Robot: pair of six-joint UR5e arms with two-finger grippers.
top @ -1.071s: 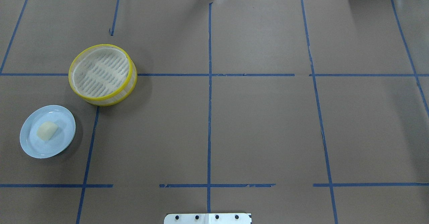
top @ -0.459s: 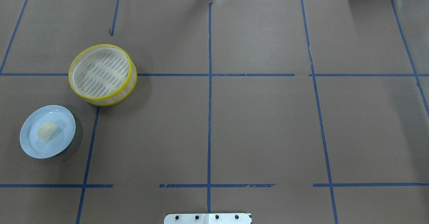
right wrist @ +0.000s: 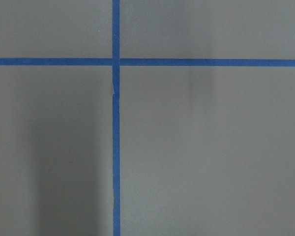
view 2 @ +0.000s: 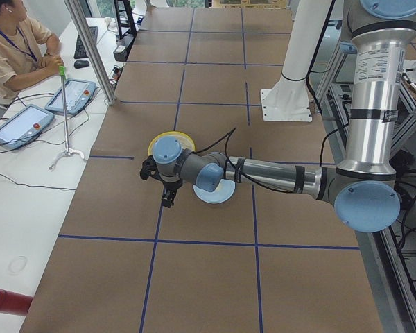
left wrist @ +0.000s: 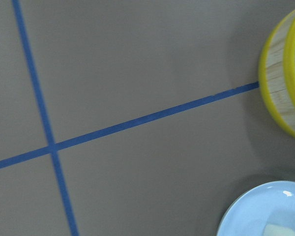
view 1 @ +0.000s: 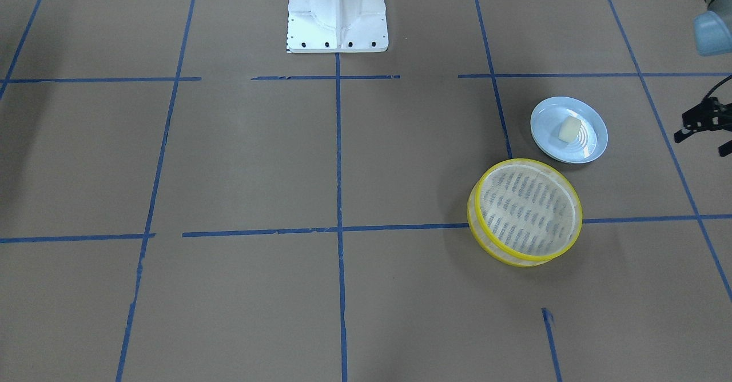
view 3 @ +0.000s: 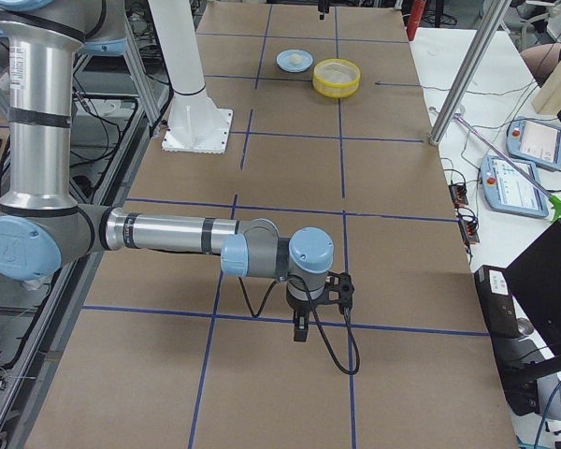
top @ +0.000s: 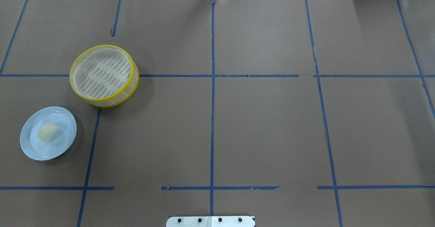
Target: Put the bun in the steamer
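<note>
The next move for my left gripper is to go to the cream-white bun on the pale blue plate and close across the bun's middle [view 1: 570,128], gripping the bun's long sides.
The cream-white bun [top: 47,132] lies on a pale blue plate [top: 66,123] at the table's left side; it also shows in the front view [view 1: 569,128]. The steamer [top: 103,75], a round basket with yellow rims, stands empty just beyond the plate, also in the front view [view 1: 525,211]. My left gripper [view 2: 168,200] hangs open above the table beside the plate and steamer, outside the overhead view. The left wrist view shows the steamer's wall [left wrist: 280,88] and the plate's rim [left wrist: 250,211]. My right gripper [view 3: 299,327] hangs far off at the table's other end; it is open.
The white robot pedestal [view 1: 337,10] stands at the table's middle edge. Blue tape lines [top: 212,101] form a grid on the brown paper. An operator [view 2: 14,48] sits at a side desk with tablets [view 2: 69,96], and a thin stand [view 2: 64,118] rises beside them.
</note>
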